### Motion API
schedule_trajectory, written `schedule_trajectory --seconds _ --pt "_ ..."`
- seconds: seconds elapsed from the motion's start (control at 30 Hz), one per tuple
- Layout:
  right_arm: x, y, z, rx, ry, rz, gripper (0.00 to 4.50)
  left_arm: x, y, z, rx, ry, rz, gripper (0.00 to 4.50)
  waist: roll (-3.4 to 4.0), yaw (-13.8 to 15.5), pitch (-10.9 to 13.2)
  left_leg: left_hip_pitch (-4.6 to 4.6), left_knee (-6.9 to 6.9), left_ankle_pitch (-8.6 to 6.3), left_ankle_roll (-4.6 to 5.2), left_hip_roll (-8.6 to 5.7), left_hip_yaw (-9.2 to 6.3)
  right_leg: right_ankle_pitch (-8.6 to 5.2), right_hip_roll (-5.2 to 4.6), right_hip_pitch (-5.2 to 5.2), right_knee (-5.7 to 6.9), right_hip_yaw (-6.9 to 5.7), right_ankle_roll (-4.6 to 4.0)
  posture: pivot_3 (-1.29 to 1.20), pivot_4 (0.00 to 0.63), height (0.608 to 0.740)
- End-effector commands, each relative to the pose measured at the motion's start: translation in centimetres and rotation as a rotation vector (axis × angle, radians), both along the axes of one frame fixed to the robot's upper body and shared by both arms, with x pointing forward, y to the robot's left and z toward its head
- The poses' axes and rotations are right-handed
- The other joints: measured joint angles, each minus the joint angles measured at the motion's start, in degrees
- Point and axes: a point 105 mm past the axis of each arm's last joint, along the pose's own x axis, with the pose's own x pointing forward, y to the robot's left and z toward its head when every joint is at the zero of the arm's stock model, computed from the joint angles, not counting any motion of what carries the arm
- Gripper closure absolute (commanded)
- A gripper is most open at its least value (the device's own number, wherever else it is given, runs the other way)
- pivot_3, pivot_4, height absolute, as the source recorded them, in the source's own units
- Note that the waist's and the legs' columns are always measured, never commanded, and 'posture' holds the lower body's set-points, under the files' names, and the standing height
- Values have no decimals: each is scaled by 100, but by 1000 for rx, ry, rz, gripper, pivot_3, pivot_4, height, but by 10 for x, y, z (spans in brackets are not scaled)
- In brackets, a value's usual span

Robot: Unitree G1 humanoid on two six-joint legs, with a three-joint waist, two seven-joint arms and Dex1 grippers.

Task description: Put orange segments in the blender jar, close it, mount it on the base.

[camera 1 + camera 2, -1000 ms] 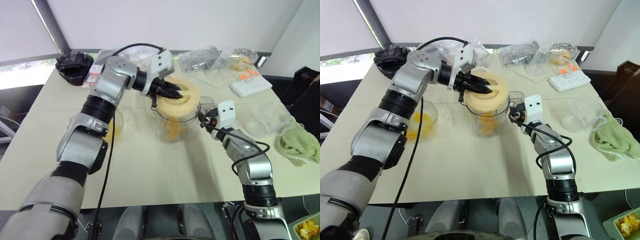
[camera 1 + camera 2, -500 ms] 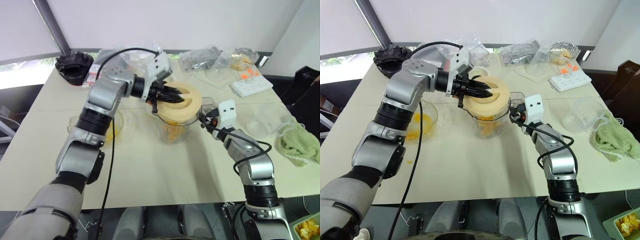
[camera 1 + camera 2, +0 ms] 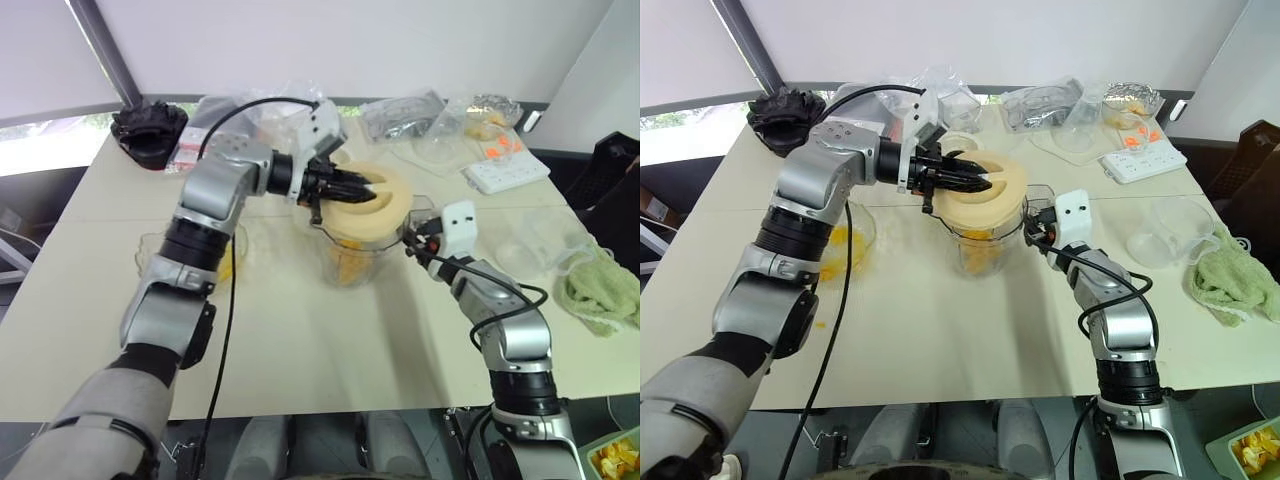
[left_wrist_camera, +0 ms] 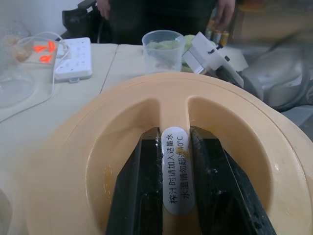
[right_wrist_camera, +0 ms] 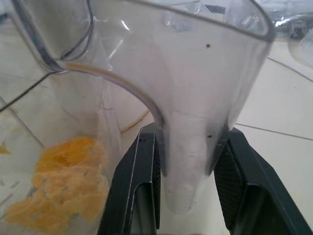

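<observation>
Next, my left gripper lets go of the cream lid on the blender jar's opening point(image 3: 353, 213), straight above the orange segments.
The blender jar point(image 3: 350, 255) stands mid-table with orange segments point(image 5: 63, 181) in its bottom. A round cream lid point(image 3: 380, 212) lies slightly tilted over its mouth. My left gripper point(image 4: 175, 193) is shut on the lid's labelled centre bar, one black finger point(image 4: 139, 196) on each side. My right gripper point(image 5: 188, 186) is shut on the jar's clear handle point(image 5: 190, 147) from the right. The base point(image 3: 958, 142) peeks out behind my left wrist, mostly hidden.
A glass bowl point(image 3: 845, 240) with more orange pieces sits left of the jar. A clear cup point(image 3: 1165, 230), a green cloth point(image 3: 605, 290) and a white power strip point(image 3: 505, 172) lie to the right. Plastic bags point(image 3: 400, 115) and a black object point(image 3: 148, 130) line the back edge.
My left arm has folded at the elbow and drawn the lid a little toward me over the jar's mouth. My right gripper has kept still on the handle.
</observation>
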Motion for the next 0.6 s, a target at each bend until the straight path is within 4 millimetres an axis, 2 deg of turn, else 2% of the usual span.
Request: schedule_trajectory --seconds 0.03,0.3,0.4,0.6 --pt "-6 14 17 15 -66 57 3594 -12 -17 -8 1 47 -82 4227 0 1 0 0 0 0 0 0 0 0 0 0 0 0 1 0 150 740" --pt "-6 13 17 10 -64 54 3594 -18 -19 2 -6 12 -120 4227 0 -2 1 -1 -1 0 0 0 -1 -1 0 -1 -1 0 1 0 150 740" --pt "-6 12 16 -6 -59 56 3594 -16 -10 1 92 -137 -127 4227 0 -10 2 -3 -2 0 0 0 0 -1 0 -4 -1 0 1 0 150 740" --pt "-6 13 15 -13 -55 58 3594 -14 -4 9 120 -211 -121 4227 0 -29 5 -7 -6 0 0 1 0 -1 0 -11 -3 1 -1 0 150 740"
